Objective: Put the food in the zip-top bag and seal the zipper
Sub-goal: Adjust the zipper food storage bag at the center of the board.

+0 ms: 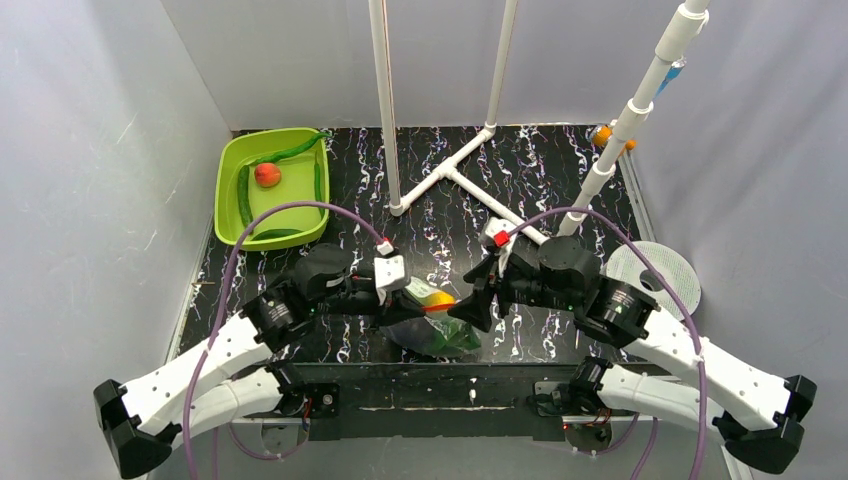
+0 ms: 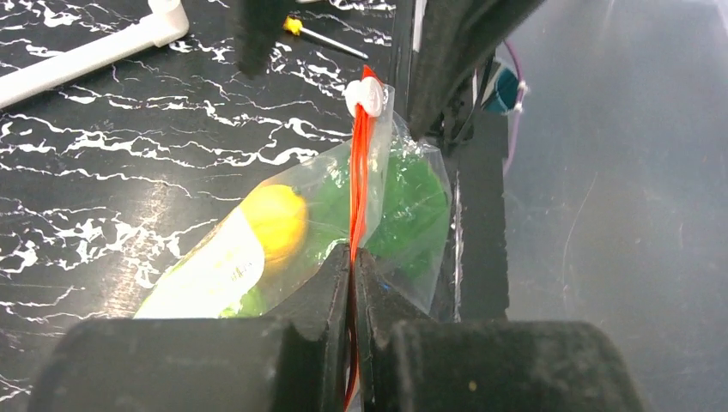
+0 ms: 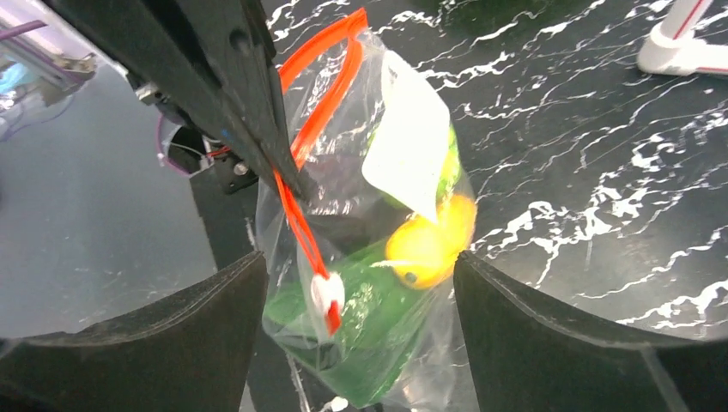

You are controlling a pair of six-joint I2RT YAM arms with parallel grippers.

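Next, my right gripper pinches the zipper's loose end [image 3: 333, 322] before my left gripper takes the slider, as my left gripper holds the zipper short of the white slider.
The clear zip-top bag [image 1: 440, 325] hangs above the table's near edge between my two grippers. Inside it I see a yellow piece [image 3: 432, 242], green pieces [image 3: 378, 318] and a dark shape. My left gripper [image 2: 354, 262] is shut on the red-orange zipper [image 2: 359, 172] partway along the mouth. The white slider [image 3: 327, 294] sits at the far end of the strip from that grip. My right gripper [image 3: 356, 296] is open, its fingers [image 3: 215, 318] on either side of the bag near the slider, not touching it.
A lime-green bin [image 1: 272, 186] at the back left holds a red-orange fruit [image 1: 266, 174] and long green pods [image 1: 244, 192]. A white pipe frame [image 1: 450, 170] stands in the middle back. A white disc [image 1: 655, 272] lies at the right edge. A yellow-handled screwdriver [image 2: 326, 38] lies on the table.
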